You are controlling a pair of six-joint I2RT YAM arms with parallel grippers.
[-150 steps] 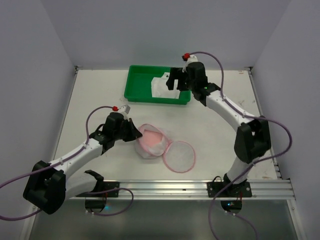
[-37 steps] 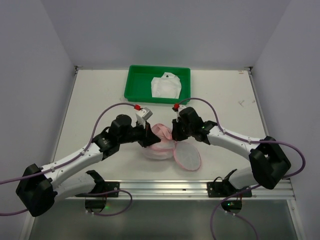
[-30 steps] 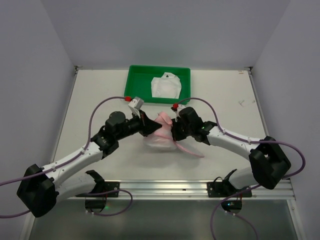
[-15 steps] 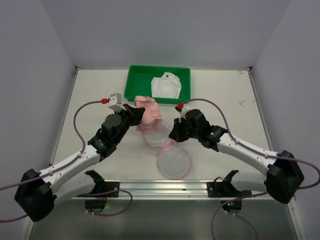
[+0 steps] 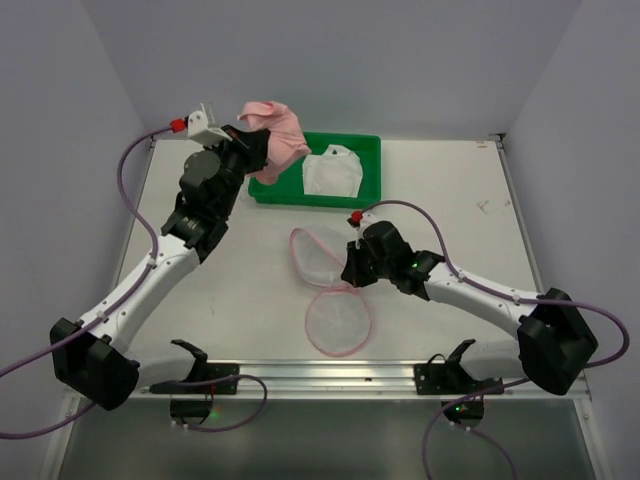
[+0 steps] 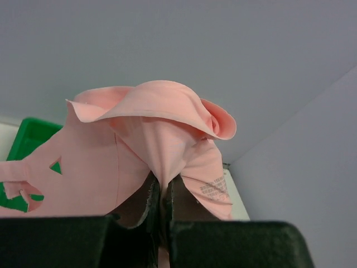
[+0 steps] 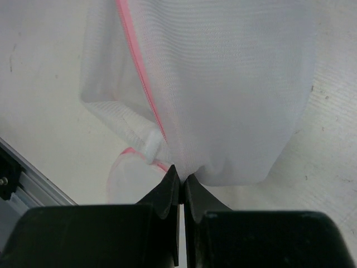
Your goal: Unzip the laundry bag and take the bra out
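Next, I release the pink bra from my left gripper in the green tray [image 5: 289, 167], beside the crumpled white cloth.
The white mesh laundry bag [image 5: 322, 258] with pink zipper trim lies unzipped mid-table, its second round half [image 5: 338, 322] flat towards the front. My right gripper [image 5: 352, 272] is shut on the bag's mesh [image 7: 223, 100] where the halves join; the right wrist view shows the fabric pinched at the fingertips [image 7: 182, 180]. The pink bra [image 5: 275, 135] hangs high above the table's back left, clear of the bag. On its folded fabric [image 6: 162, 151] my left gripper [image 5: 255, 150] is shut, the jaws nearly touching in the left wrist view.
A green plastic tray [image 5: 372, 175] stands at the back centre with a crumpled white cloth [image 5: 332, 172] inside; the bra hangs over its left end. Grey walls enclose the table on three sides. A metal rail [image 5: 330, 372] runs along the front edge.
My left arm has lifted the bra up and back, from just above the bag to high over the tray's left end. The emptied bag has settled flatter under my right gripper.
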